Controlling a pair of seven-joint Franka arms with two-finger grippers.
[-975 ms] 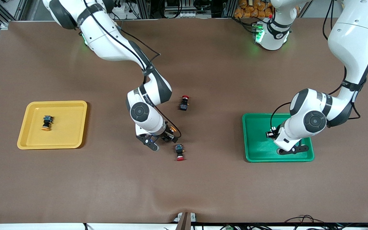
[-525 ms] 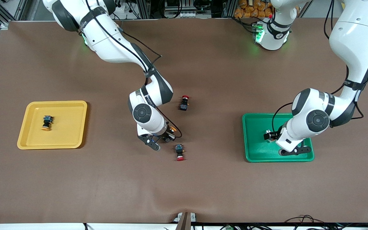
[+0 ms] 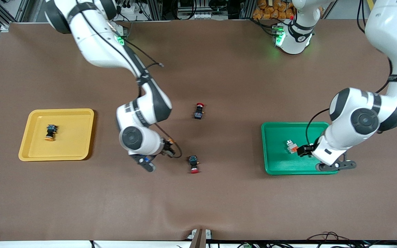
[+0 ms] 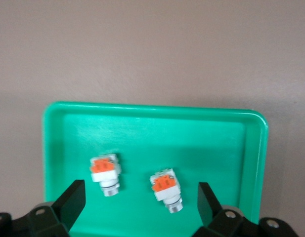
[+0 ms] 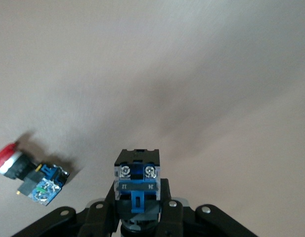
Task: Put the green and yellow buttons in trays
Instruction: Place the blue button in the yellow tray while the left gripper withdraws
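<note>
My right gripper is going to release the black-blue button in the yellow tray (image 3: 71, 133), in the spot between the orange-yellow-capped button and the table-middle rim. The black-blue button now hangs over bare table.
My right gripper (image 5: 137, 205) is shut on a black-blue button (image 5: 137, 180). In the front view it hangs over bare table (image 3: 158, 155) between the yellow tray (image 3: 29, 153) and the table's middle. Another black-blue button with an orange-yellow cap (image 3: 50, 132) lies in the yellow tray. My left gripper (image 4: 141, 200) is open and empty over the green tray (image 4: 142, 111), toward the tray's right side (image 3: 274, 170). Two whitish buttons with orange-red patches (image 4: 105, 170) (image 4: 164, 186) lie in the green tray; the front view shows only one (image 3: 290, 146).
Two black-bodied buttons with red caps lie mid-table: one (image 3: 199, 111) farther from the front camera, one (image 3: 193, 163) nearer, beside my right gripper; the nearer one shows in the right wrist view (image 5: 28, 175).
My right gripper has moved toward the yellow tray with the black-blue button in it. My left gripper has drawn back toward the left arm's end, uncovering a whitish button in the green tray.
</note>
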